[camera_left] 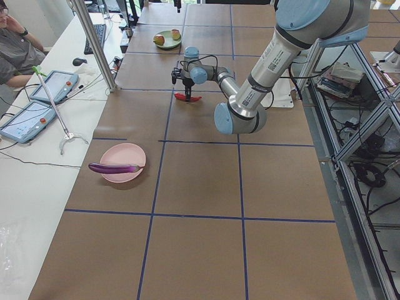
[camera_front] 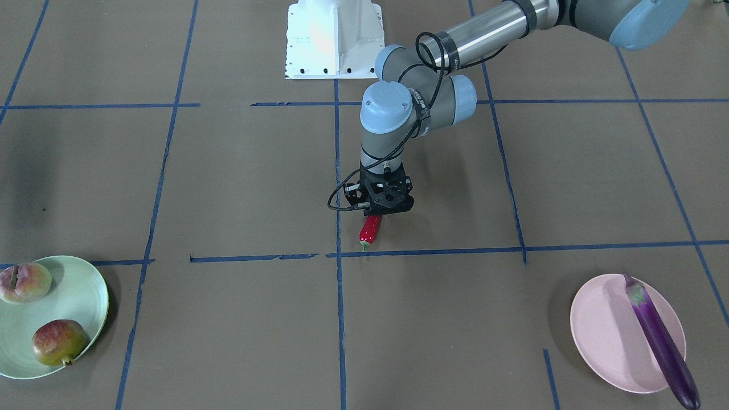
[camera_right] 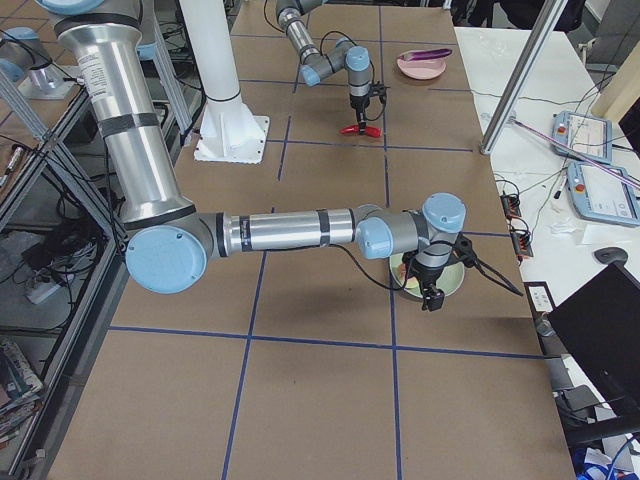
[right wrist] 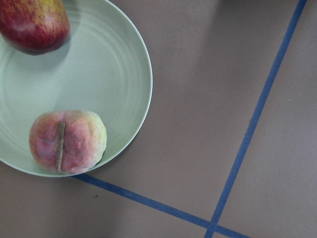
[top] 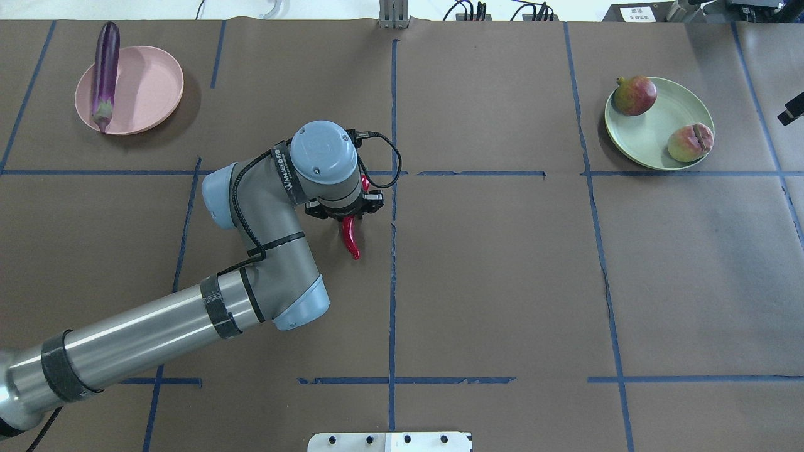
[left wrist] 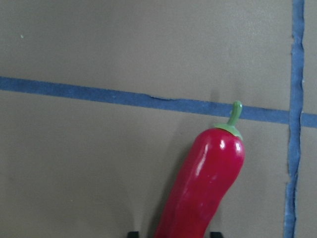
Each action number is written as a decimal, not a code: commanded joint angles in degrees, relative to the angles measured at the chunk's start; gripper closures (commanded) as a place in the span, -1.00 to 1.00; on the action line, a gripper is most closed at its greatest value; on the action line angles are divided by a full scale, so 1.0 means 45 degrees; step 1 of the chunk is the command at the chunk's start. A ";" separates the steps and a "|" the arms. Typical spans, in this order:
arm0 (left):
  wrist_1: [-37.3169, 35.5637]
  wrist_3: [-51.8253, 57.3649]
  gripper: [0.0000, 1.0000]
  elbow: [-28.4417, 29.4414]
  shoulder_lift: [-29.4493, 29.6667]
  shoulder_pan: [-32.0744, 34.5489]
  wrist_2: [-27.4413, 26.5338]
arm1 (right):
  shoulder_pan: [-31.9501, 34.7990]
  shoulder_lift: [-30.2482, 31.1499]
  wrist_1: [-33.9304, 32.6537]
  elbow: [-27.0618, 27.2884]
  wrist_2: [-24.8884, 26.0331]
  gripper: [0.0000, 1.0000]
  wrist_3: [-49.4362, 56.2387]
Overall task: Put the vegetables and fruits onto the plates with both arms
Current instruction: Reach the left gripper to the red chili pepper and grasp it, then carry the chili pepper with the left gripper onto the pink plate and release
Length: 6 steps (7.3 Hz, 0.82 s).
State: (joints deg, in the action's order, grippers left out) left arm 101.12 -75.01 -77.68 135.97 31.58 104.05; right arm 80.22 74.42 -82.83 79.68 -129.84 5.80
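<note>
I should release the red chili pepper from my left gripper on the pink plate (camera_front: 619, 320), beside the purple eggplant. The chili pepper is now near the table's middle.
My left gripper (camera_front: 374, 215) (top: 347, 220) is open around the red chili pepper (camera_front: 370, 230) (top: 350, 240) near the table's middle, not yet gripping it; the left wrist view shows the chili pepper's stem (left wrist: 203, 188) over a blue tape line. The purple eggplant (camera_front: 660, 336) (top: 105, 69) lies across the pink plate (camera_front: 603, 336) (top: 147, 88), overhanging its rim. The peach (camera_front: 24, 282) (right wrist: 67, 141) and the pomegranate-like fruit (camera_front: 58, 341) (right wrist: 32, 25) lie on the green plate (camera_front: 80, 296) (top: 659, 119) (right wrist: 109, 74). My right gripper (camera_right: 431, 300) hovers by the green plate; I cannot tell if it is open or shut.
The white base block (camera_front: 333, 40) stands at the robot's side of the table. Blue tape lines grid the brown surface. A side bench with tablets (camera_left: 37, 103) and a seated operator (camera_left: 15, 44) runs along the far edge, behind metal posts (camera_left: 94, 44).
</note>
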 commanded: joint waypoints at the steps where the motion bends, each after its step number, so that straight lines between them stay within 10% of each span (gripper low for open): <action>1: -0.0030 0.0028 1.00 -0.0546 -0.0234 0.0827 0.0198 | -0.0014 0.0005 0.0008 0.0007 -0.0073 -1.00 -0.0019; 3: 0.0008 0.0066 1.00 -0.0628 -0.1148 0.3204 0.2627 | -0.0014 -0.0014 0.0066 0.0027 -0.0112 -1.00 -0.0039; 6: 0.0106 0.2917 1.00 0.1860 -0.1447 0.6411 0.2699 | -0.0150 -0.0015 0.0145 0.0027 -0.0112 -1.00 -0.0058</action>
State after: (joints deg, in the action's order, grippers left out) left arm 101.32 -70.04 -75.21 129.79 54.67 115.83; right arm 79.86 74.38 -82.25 79.80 -130.33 5.59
